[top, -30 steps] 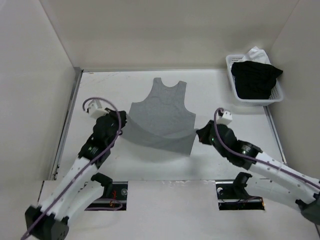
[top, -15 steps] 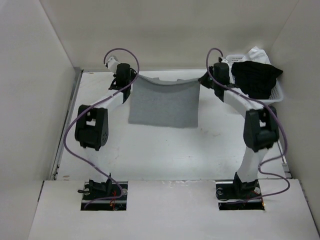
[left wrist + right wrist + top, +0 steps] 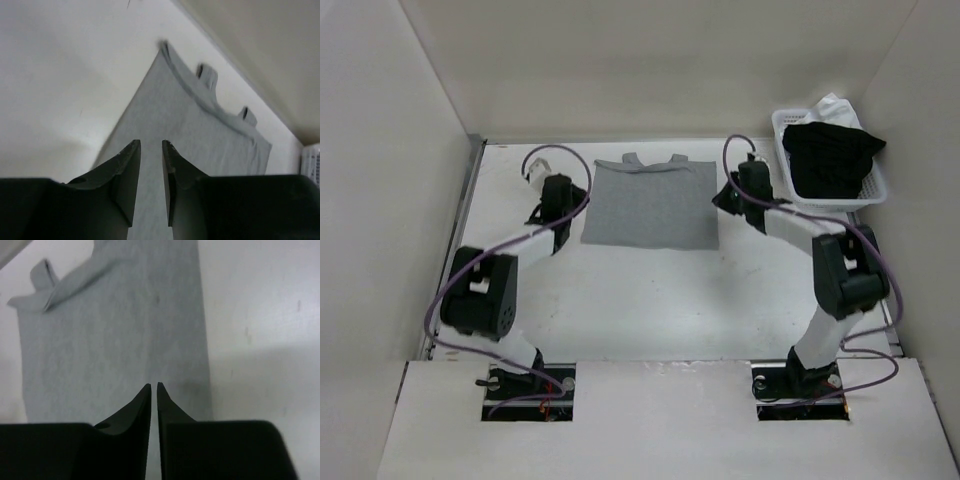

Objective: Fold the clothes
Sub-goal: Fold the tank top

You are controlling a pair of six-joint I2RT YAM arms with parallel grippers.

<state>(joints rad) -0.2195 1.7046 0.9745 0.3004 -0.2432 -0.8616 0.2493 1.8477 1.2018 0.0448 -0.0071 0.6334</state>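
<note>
The grey top has a near corner (image 3: pixel 584 241) on my left gripper's own side, opposite the edge with the straps, and my left gripper will close on it there.
The clothes (image 3: pixel 650 205), a light grey sleeveless top, lie folded in half on the white table, with the straps poking out at the far edge. My left gripper (image 3: pixel 578 198) hovers at the garment's left edge, jaws a little apart with nothing between them. My right gripper (image 3: pixel 722 194) is at the right edge, its jaws slightly apart and also empty. The left wrist view has the left gripper (image 3: pixel 151 143) just above the grey fabric (image 3: pixel 200 125). In the right wrist view the right gripper (image 3: pixel 154 386) is over the cloth (image 3: pixel 110 340) near its side edge.
A white basket (image 3: pixel 782 135) stands at the back right corner and holds a black garment (image 3: pixel 830 155) and a white cloth (image 3: pixel 832 103). Walls close in the table at the back and on both sides.
Both grippers carried the near hem to the far edge, then let go and drew back a little. The top now lies flat, folded in half. Both grippers' jaws have parted.
</note>
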